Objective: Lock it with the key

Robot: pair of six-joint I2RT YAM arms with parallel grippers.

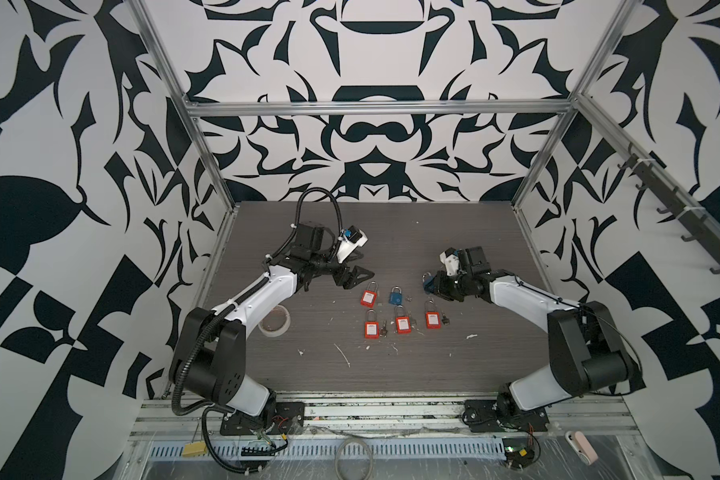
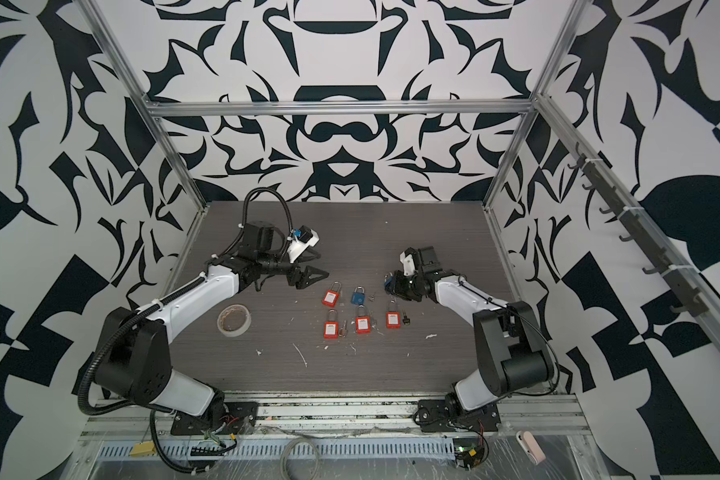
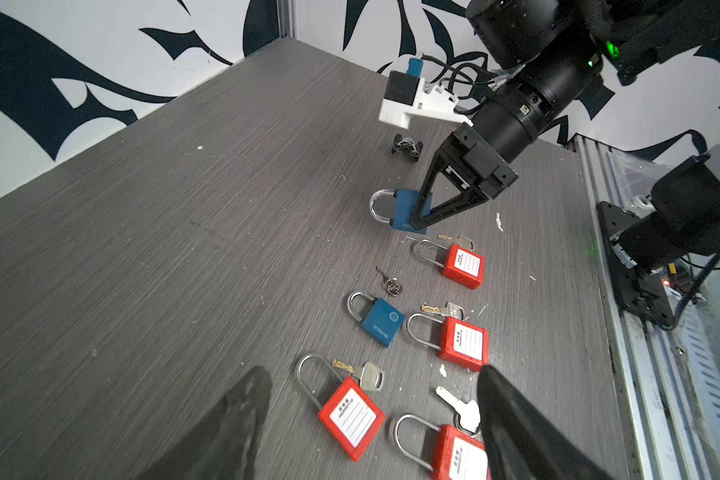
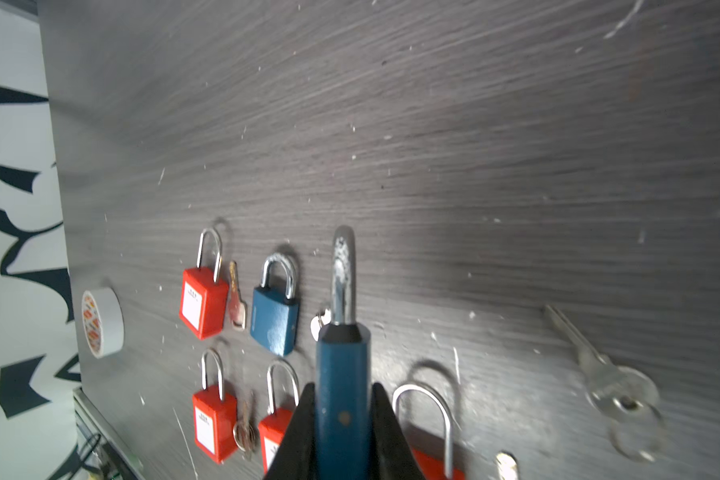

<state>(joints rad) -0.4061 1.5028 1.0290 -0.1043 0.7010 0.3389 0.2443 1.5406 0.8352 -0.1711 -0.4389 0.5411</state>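
The robot's right gripper holds the blue padlock on edge by its broad sides, so it should lay the padlock flat and grip its narrow sides [image 4: 344, 360] to straighten it.
My right gripper [image 4: 342, 390] is shut on a blue padlock [image 4: 341, 365], held off the table with its steel shackle pointing away from the jaws. The same lock shows in both top views [image 1: 427, 285] [image 2: 388, 282] and in the left wrist view [image 3: 402, 208]. A loose silver key [image 4: 599, 365] on a ring lies on the table beside it. My left gripper [image 1: 360, 279] [image 3: 373, 374] hangs open and empty above the back-left of the padlock group. A small key [image 3: 389, 283] lies next to a second blue padlock [image 1: 395, 297].
Several red padlocks [image 1: 368, 297] [image 1: 402, 324] lie with keys beside them in two rows at the table's middle. A roll of white tape [image 1: 273, 320] sits under the left arm. White scraps dot the dark table [image 1: 495, 232].
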